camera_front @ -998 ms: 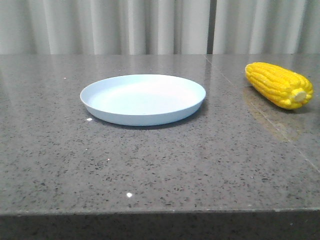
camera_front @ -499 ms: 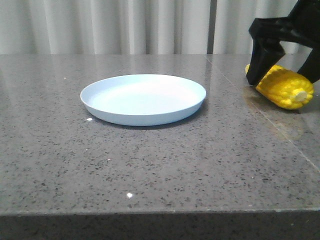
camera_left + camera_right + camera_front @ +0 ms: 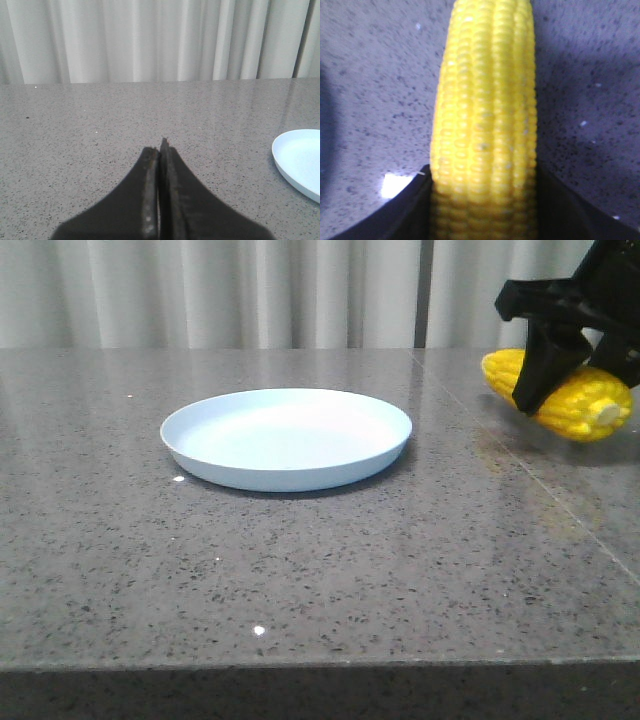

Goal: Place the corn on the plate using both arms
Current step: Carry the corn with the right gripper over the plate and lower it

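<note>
The corn, still a little above the table, will go down from my right gripper onto the half of the pale blue plate (image 3: 337, 413) that is nearest the seam, and I should leave it there.
The bright yellow corn (image 3: 575, 400) hangs a little above the table at the far right, with my right gripper (image 3: 570, 350) shut on it across its middle. In the right wrist view the corn (image 3: 485, 115) runs lengthwise between the two black fingers (image 3: 415, 210), which press on both its sides. The pale blue plate (image 3: 200, 445) lies empty at the table's centre, to the left of the corn. Its rim also shows in the left wrist view, the plate (image 3: 300, 160) off to the side. My left gripper (image 3: 160, 150) is shut on nothing, high over bare table.
The speckled grey stone table (image 3: 330, 570) has its front edge near the bottom of the front view. A seam (image 3: 520, 465) runs across the table under the corn. White curtains (image 3: 250, 290) close off the back.
The right gripper came down around the corn, shut on it and lifted it slightly off the table. The plate and the left gripper have not moved.
</note>
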Action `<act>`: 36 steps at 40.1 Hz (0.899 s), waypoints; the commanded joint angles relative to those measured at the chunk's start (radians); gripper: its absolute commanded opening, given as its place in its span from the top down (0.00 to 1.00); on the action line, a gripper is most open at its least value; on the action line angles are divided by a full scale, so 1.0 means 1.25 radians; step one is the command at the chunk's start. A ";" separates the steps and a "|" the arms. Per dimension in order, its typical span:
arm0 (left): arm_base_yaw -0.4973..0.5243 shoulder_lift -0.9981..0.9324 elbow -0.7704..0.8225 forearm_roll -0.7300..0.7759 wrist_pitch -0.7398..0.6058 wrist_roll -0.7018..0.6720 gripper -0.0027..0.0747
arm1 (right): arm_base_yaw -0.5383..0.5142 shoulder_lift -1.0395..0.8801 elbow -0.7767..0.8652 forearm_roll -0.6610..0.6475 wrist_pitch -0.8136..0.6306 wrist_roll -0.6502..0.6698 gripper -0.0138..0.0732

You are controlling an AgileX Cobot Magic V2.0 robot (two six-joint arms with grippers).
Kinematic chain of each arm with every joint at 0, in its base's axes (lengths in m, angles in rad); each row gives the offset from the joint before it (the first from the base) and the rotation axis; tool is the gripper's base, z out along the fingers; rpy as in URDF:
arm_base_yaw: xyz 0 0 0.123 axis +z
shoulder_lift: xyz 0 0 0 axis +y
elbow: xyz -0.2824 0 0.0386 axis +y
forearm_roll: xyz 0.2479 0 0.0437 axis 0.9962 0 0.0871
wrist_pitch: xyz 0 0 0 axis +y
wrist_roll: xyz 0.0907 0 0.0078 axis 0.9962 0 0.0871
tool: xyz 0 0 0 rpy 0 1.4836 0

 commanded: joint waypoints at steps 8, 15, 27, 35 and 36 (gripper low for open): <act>-0.007 0.010 -0.020 0.000 -0.066 -0.002 0.99 | 0.083 -0.077 -0.127 0.008 0.051 0.051 0.67; -0.007 0.010 -0.020 0.000 -0.066 -0.002 0.99 | 0.224 -0.019 -0.218 -0.082 0.047 0.211 0.67; -0.007 0.010 -0.020 0.000 -0.066 -0.002 0.99 | 0.405 0.130 -0.311 -0.330 0.090 0.532 0.67; -0.007 0.010 -0.020 0.000 -0.066 -0.002 0.99 | 0.426 0.165 -0.310 -0.328 0.090 0.571 0.67; -0.007 0.010 -0.020 0.000 -0.066 -0.002 0.99 | 0.426 0.167 -0.310 -0.327 0.091 0.571 0.67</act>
